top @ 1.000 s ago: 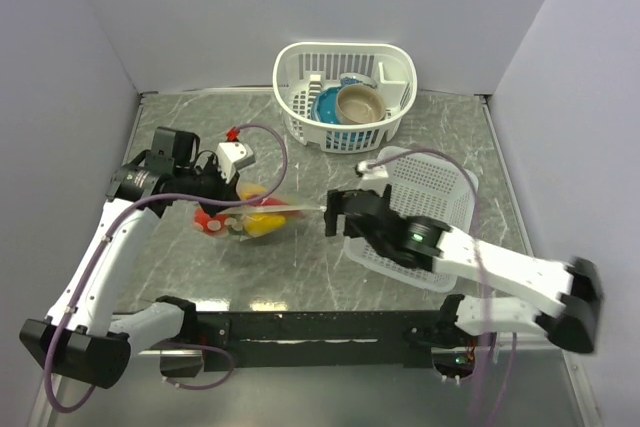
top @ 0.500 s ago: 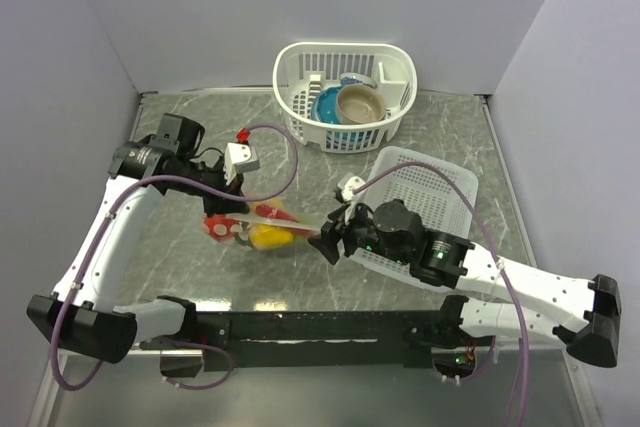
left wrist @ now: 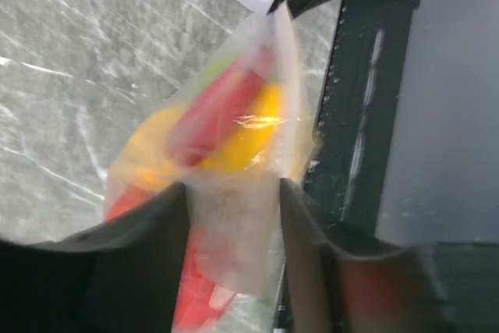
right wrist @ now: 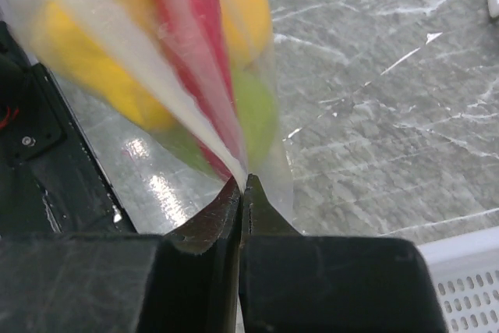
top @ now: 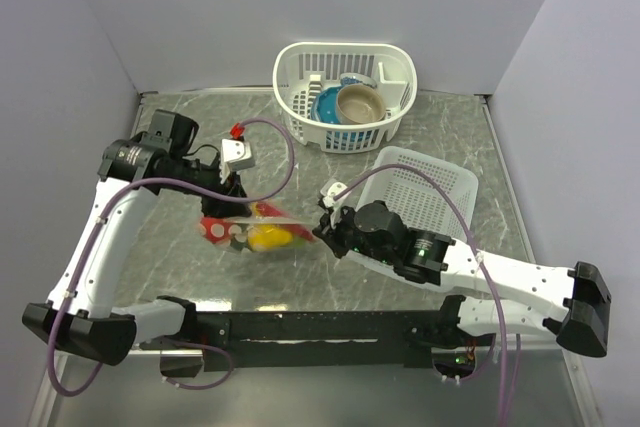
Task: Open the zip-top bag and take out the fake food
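My left gripper, at the bag's far end, should pinch the bag's white strip (top: 299, 221) close beside my right gripper before that opens and regrasps.
The zip-top bag (top: 252, 231) hangs low over the table between the two arms, with the fake food (top: 268, 237) inside: yellow, red and lime green pieces. My right gripper (top: 322, 230) is shut on the bag's right edge; the right wrist view shows its jaws (right wrist: 243, 186) pinched on the plastic of the bag (right wrist: 156, 52), next to a green piece (right wrist: 253, 111). My left gripper (top: 232, 195) is above the bag's left end. In the left wrist view its jaws (left wrist: 232, 224) stand apart, and the bag (left wrist: 234, 130) lies between the fingers (left wrist: 148, 247).
A white lattice basket (top: 345, 57) with a blue and a tan bowl stands at the back. A flat white lattice tray (top: 430, 187) lies at the right, partly under my right arm. The black base rail (top: 320, 327) runs along the near edge, close below the bag.
My right gripper has moved in and shut on the bag's right edge. The left jaws have opened from shut. The bag has shifted a little toward the near edge.
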Robot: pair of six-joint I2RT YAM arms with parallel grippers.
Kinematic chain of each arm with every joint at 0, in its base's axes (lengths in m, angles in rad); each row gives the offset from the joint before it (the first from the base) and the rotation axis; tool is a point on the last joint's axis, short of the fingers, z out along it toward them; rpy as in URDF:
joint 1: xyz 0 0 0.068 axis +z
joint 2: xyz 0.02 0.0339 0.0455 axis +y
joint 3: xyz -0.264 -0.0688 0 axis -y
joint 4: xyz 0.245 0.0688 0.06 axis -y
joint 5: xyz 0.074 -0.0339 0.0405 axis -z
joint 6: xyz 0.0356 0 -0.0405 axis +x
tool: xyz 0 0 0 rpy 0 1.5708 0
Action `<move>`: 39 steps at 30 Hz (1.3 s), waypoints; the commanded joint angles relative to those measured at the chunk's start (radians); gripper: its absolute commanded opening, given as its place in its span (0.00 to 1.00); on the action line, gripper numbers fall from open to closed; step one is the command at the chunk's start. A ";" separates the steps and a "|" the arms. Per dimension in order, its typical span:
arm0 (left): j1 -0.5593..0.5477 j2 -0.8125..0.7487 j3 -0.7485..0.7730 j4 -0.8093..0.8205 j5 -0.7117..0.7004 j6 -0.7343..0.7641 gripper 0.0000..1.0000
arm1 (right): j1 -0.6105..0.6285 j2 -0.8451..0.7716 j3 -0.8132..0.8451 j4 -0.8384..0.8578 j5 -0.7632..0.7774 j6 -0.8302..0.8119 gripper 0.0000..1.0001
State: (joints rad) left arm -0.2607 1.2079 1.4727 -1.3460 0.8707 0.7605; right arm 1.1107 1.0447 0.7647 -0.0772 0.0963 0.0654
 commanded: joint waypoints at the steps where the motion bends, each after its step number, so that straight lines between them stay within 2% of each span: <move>1: -0.002 -0.042 -0.020 0.053 0.011 -0.058 0.63 | 0.006 -0.017 0.041 0.036 0.023 0.007 0.00; 2: -0.002 -0.050 -0.020 0.073 -0.002 -0.096 0.74 | 0.006 -0.020 0.048 0.034 0.025 0.007 0.00; 3: -0.002 -0.057 -0.022 0.096 -0.040 -0.122 0.99 | 0.006 -0.023 0.056 0.022 0.022 0.001 0.00; 4: -0.002 -0.080 -0.015 0.172 -0.061 -0.154 0.99 | 0.006 -0.023 0.067 0.013 0.026 -0.002 0.00; 6: -0.002 -0.100 0.004 0.217 -0.070 -0.194 0.99 | 0.008 -0.015 0.110 -0.019 0.022 -0.013 0.00; 12: -0.006 -0.087 0.035 0.337 0.105 -0.233 0.99 | 0.006 0.060 0.241 -0.070 -0.072 -0.038 0.00; 16: -0.064 -0.067 0.026 0.300 0.169 -0.168 0.99 | 0.006 0.156 0.329 -0.124 -0.174 -0.052 0.00; 19: -0.112 -0.086 0.009 0.214 0.226 -0.101 0.99 | 0.006 0.218 0.409 -0.174 -0.207 -0.058 0.00; 24: -0.155 -0.148 -0.130 0.244 0.165 -0.141 0.99 | 0.006 0.270 0.452 -0.205 -0.228 -0.058 0.00; 30: -0.169 -0.215 -0.219 0.248 0.064 -0.159 0.99 | 0.006 0.285 0.466 -0.213 -0.233 -0.058 0.00; 39: -0.206 -0.235 -0.451 0.527 -0.108 -0.237 0.99 | 0.006 0.296 0.495 -0.210 -0.257 -0.056 0.00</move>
State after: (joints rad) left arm -0.4442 0.9642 1.0863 -0.9901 0.8593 0.5785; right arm 1.1130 1.3479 1.1828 -0.3305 -0.1280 0.0200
